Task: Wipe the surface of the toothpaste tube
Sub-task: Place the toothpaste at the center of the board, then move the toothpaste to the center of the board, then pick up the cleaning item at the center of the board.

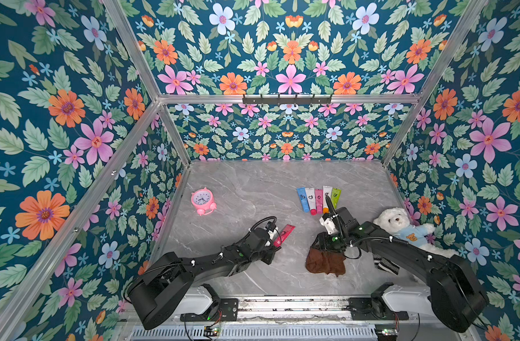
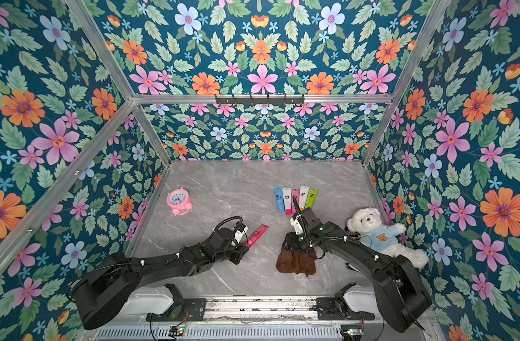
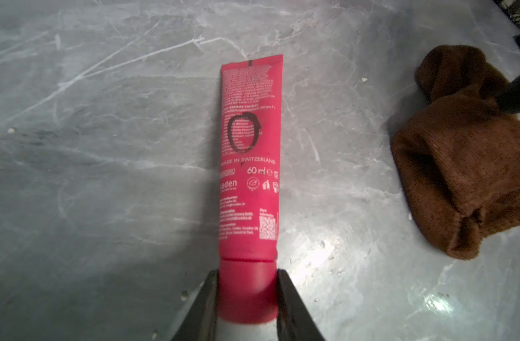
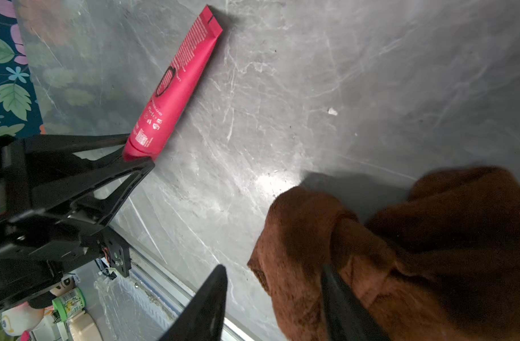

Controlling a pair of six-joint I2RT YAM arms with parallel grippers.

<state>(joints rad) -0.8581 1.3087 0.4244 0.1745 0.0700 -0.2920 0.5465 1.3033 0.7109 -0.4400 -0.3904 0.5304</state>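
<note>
The right gripper's open fingers straddle just the edge of the brown cloth, so it should move over and grab the bunched fold (image 4: 306, 224) closest to the tube before it wipes.
A red toothpaste tube (image 1: 284, 234) (image 2: 258, 234) lies flat on the grey marble table, with a black ring drawn on its printed side (image 3: 242, 133). My left gripper (image 3: 247, 273) (image 1: 272, 242) is shut on the tube's red cap, one finger pressed against each side. The right wrist view shows the same tube (image 4: 176, 85) with those fingers at its cap end. To the tube's right, a crumpled brown cloth (image 1: 325, 262) (image 2: 295, 261) (image 3: 459, 165) (image 4: 400, 251) rests on the table. My right gripper (image 4: 275, 267) (image 1: 326, 245) stands open over it, one finger on the cloth and the other over bare table.
A row of several coloured tubes (image 1: 319, 199) lies behind the right arm. A pink alarm clock (image 1: 202, 200) stands at the back left. A white teddy bear (image 1: 406, 227) leans in the right corner beside the right arm. Floral walls close in three sides.
</note>
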